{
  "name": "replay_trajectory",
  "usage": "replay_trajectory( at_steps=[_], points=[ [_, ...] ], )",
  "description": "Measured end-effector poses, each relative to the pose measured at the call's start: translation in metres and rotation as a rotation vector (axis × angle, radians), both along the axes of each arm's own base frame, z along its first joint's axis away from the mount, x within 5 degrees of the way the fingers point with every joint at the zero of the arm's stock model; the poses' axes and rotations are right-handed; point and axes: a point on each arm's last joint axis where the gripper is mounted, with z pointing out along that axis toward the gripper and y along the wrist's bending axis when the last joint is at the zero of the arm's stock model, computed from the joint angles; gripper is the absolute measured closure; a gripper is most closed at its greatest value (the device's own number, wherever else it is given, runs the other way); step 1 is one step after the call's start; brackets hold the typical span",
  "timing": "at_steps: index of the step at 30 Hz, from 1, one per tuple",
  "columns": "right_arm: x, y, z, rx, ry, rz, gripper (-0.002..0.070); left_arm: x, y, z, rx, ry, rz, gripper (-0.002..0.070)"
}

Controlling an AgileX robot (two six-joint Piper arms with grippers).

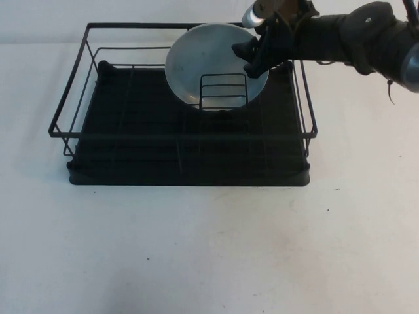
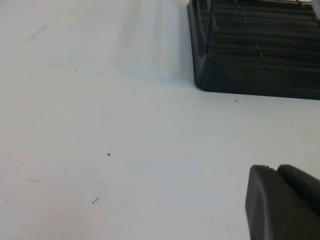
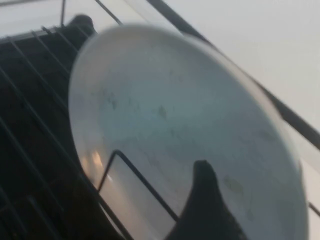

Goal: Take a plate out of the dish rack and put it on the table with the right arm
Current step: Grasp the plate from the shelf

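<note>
The robot's right gripper is open but not yet close enough to the plate, so it should move in a little and pinch the plate's rim (image 1: 266,77) before lifting the plate out.
The pale grey-blue plate (image 1: 203,62) stands tilted on edge at the back right of the black dish rack (image 1: 163,173), leaning in the small wire divider (image 1: 223,91). My right gripper (image 1: 256,52) reaches in from the right and is open near the plate's right rim. In the right wrist view one dark finger (image 3: 205,200) is in front of the plate's face (image 3: 165,115); the other is out of sight. My left gripper (image 2: 277,170) is shut and empty, low over the white table (image 2: 100,125) near a corner of the rack (image 2: 250,75).
The rack's wire walls (image 1: 69,104) rise around the plate, and the back rail runs just behind it. Bare white table (image 1: 209,248) lies in front of the rack and to its right (image 1: 366,196).
</note>
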Motion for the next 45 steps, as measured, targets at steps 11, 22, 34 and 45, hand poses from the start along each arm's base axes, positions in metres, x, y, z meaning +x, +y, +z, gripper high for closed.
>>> replay_trajectory(
  at_steps=[11, 22, 34, 45],
  points=[
    [0.006, -0.001, -0.01, -0.005, -0.005, -0.033, 0.0407, 0.0, 0.0, 0.0, 0.0, 0.0, 0.0, 0.0679],
    [0.011, -0.003, -0.016, -0.004, -0.016, -0.075, 0.0571, 0.0, 0.0, 0.0, 0.0, 0.0, 0.0, 0.0679],
    [0.014, -0.004, -0.02, -0.013, -0.024, -0.096, 0.0627, 0.0, 0.0, 0.0, 0.0, 0.0, 0.0, 0.0679],
    [0.016, -0.004, -0.024, -0.015, -0.026, -0.111, 0.047, 0.0, 0.0, 0.0, 0.0, 0.0, 0.0, 0.0679]
  ],
)
